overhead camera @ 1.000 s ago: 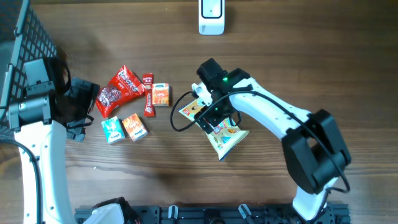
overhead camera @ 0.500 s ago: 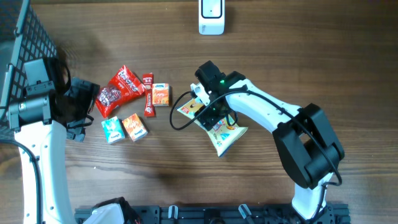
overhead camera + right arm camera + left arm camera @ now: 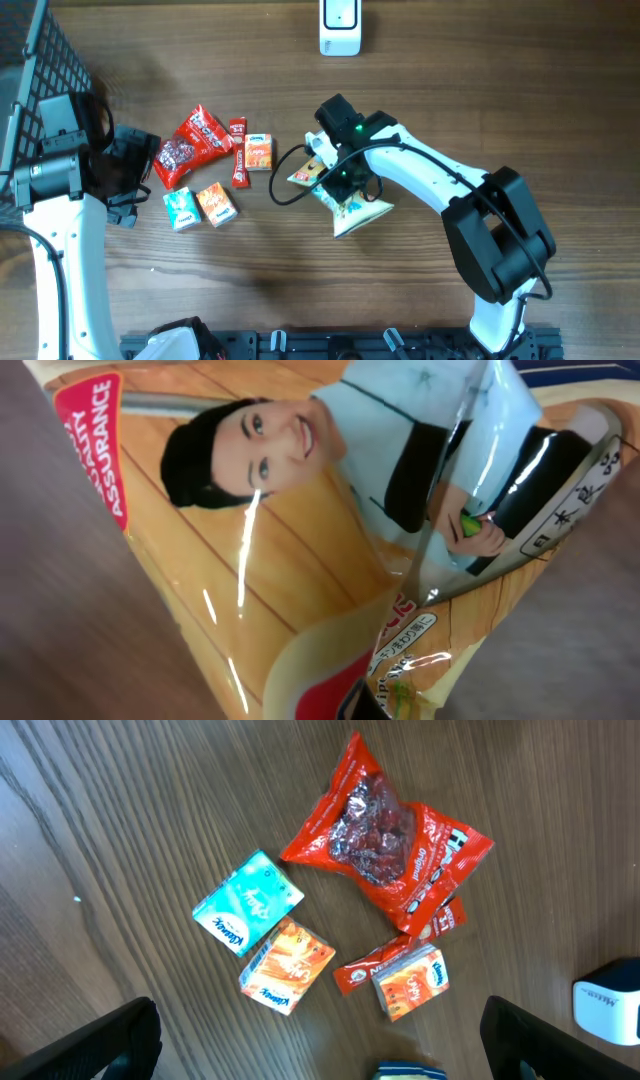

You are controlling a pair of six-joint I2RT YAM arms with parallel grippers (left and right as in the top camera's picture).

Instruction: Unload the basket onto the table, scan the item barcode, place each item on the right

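My right gripper should release the yellow snack bag on the bare table (image 3: 276, 213) next to the orange packs.
The item is a yellow snack bag (image 3: 352, 208) printed with a smiling woman, held up over mid-table by my right gripper. It fills the right wrist view (image 3: 300, 520), its foil creased and bunched. My right gripper (image 3: 335, 183) is shut on the bag's middle; one dark fingertip (image 3: 356, 706) shows pressed into the folded foil. The white barcode scanner (image 3: 340, 25) stands at the table's far edge, well beyond the bag. My left gripper (image 3: 125, 170) hangs open at the left, away from the bag, with nothing between its fingers (image 3: 100, 1045).
Left of the bag lie a red candy bag (image 3: 192, 145), a red bar (image 3: 239, 152), a teal tissue pack (image 3: 181, 209) and two orange packs (image 3: 216, 203) (image 3: 258, 152). A black wire basket (image 3: 40, 70) stands at the far left. A black cable (image 3: 285, 185) loops beside the right gripper.
My right gripper has shut on the snack bag. The bag has crumpled and its lower end has drawn in toward the left. The left arm has stayed still.
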